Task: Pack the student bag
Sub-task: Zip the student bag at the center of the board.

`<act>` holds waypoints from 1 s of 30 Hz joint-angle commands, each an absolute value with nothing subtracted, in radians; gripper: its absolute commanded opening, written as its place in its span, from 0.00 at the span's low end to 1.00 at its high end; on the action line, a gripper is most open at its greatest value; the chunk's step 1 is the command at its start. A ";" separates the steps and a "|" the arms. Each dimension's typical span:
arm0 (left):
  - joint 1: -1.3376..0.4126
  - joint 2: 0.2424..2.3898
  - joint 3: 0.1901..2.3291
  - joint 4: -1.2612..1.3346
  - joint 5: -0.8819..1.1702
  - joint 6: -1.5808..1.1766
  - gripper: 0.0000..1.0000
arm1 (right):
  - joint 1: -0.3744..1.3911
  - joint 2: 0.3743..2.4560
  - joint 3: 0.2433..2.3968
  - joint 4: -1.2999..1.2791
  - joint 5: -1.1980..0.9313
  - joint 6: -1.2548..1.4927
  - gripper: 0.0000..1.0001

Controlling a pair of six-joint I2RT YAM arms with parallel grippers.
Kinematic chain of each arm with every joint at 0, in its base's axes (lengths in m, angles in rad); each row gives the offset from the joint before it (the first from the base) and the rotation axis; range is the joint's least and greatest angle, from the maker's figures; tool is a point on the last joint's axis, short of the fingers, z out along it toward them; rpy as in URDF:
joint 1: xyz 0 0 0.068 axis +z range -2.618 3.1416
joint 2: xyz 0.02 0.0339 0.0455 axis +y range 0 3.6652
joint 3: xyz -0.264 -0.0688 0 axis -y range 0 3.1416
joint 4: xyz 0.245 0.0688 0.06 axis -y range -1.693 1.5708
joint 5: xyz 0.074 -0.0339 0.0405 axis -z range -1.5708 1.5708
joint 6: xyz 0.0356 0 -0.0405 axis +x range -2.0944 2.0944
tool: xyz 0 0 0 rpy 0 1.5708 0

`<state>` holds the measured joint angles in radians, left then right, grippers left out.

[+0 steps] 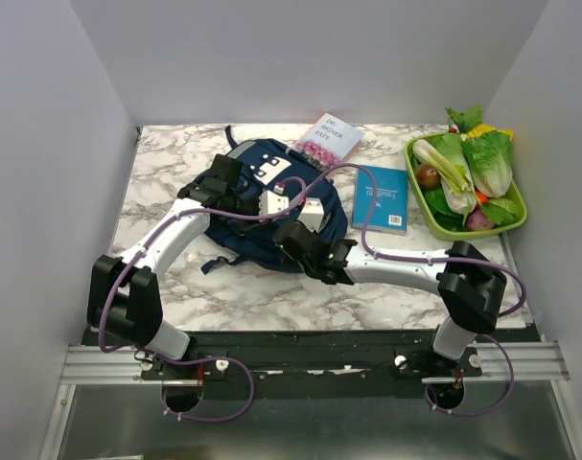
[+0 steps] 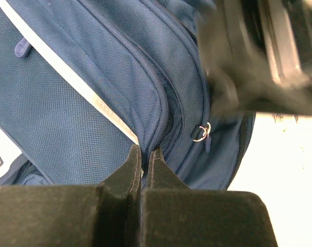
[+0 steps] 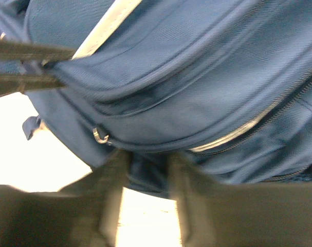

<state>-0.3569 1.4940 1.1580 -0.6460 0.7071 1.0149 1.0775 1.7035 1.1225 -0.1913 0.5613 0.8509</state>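
Note:
My right gripper's fingers straddle the bag's lower edge beside the metal zipper ring. I should open them wider and take the zipper pull [image 2: 207, 143] before drawing it along.
The student bag [image 1: 262, 163], a navy blue backpack with a white patch, lies in the middle of the marble table. My left gripper [image 1: 255, 203] is on top of it. In the left wrist view my left gripper [image 2: 144, 153] is shut on a raised fold of the bag [image 2: 94, 77] beside a seam. A metal zipper ring [image 2: 201, 133] hangs just to the right. My right gripper [image 1: 291, 233] is at the bag's near edge. In the right wrist view my right gripper [image 3: 148, 164] is blurred, its jaws apart with the bag's [image 3: 197, 77] lower edge between them.
A pink and white book [image 1: 327, 139] lies behind the bag. A teal book [image 1: 382, 196] lies to its right. A green tray [image 1: 419, 198] of vegetables stands at the far right. White walls close in the table on the left, back and right.

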 commanded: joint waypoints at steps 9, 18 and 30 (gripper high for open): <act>-0.376 1.482 1.376 -0.535 0.681 0.597 0.00 | 1.068 1.574 1.045 -0.149 0.590 0.870 0.78; -0.408 1.500 1.433 -0.520 0.614 0.491 0.00 | 1.074 1.551 1.072 -0.239 0.664 0.933 0.66; -0.459 1.557 1.485 -0.535 0.545 0.449 0.00 | 1.129 1.465 1.115 -0.336 0.778 0.942 0.64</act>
<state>-0.4553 1.5639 1.4357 -0.6304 0.5720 0.4801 1.1133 1.4948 1.0950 -0.2939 0.7246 0.9092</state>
